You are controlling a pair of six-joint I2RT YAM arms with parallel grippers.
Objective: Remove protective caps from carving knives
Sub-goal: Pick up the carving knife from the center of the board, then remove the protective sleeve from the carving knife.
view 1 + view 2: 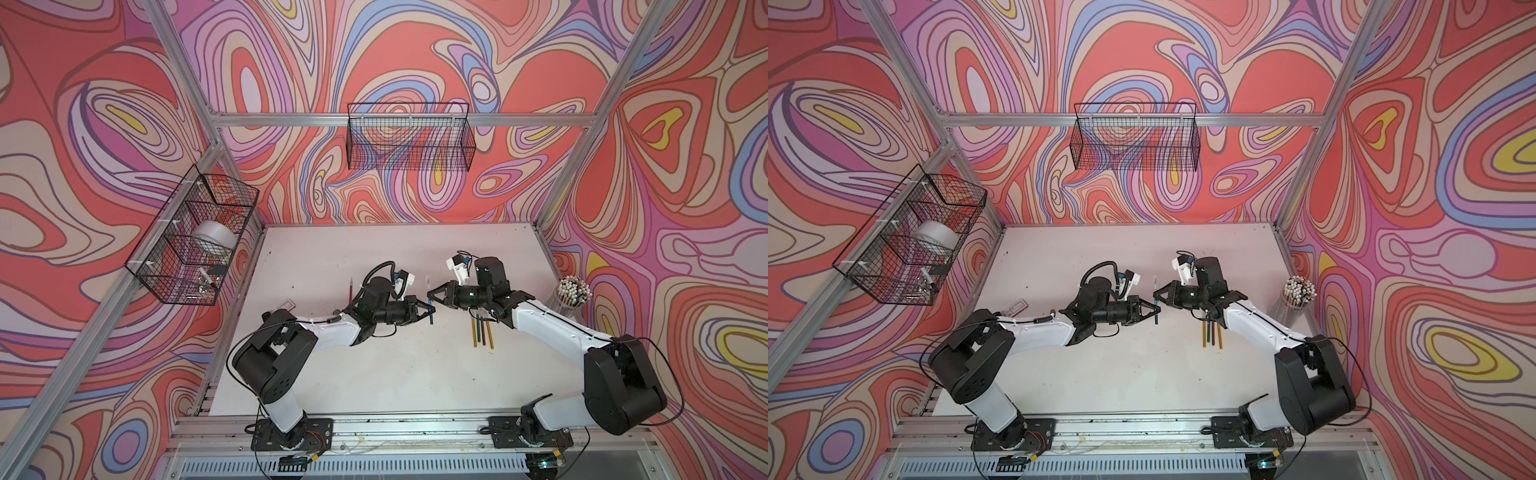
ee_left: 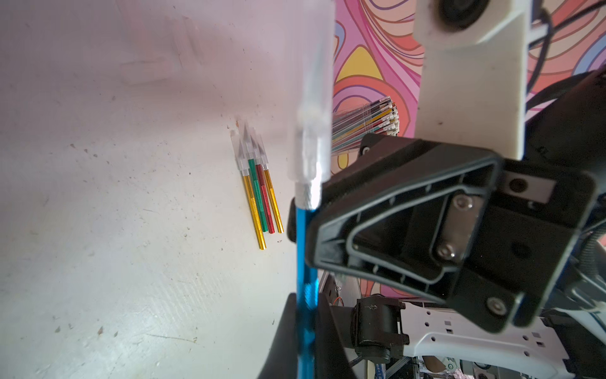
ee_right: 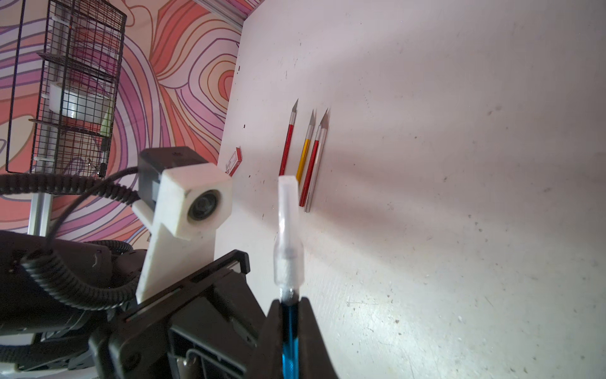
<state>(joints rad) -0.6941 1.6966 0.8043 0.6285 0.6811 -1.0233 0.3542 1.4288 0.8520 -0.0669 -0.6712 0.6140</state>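
Note:
My right gripper needs to open and take the protective cap (image 3: 288,243) before pulling, as both grippers hold the blue knife's handle and my right gripper is below the silver collar.
A blue carving knife (image 1: 431,318) is held above the middle of the table by both grippers. My left gripper (image 2: 306,328) is shut on the lower part of its handle. My right gripper (image 3: 290,315) is shut on the handle just below the silver collar. A translucent protective cap (image 3: 288,236) still covers the blade and sticks out past the right jaws. In both top views the two grippers (image 1: 430,305) meet tip to tip. Several capped knives (image 2: 259,197) lie side by side under the right arm. Bare-bladed red and gold knives (image 3: 305,154) lie behind the left arm.
A clear cup of white-tipped sticks (image 1: 573,293) stands at the table's right edge. A small red and white box (image 1: 284,306) lies near the left edge. Wire baskets hang on the back wall (image 1: 409,137) and the left wall (image 1: 195,237).

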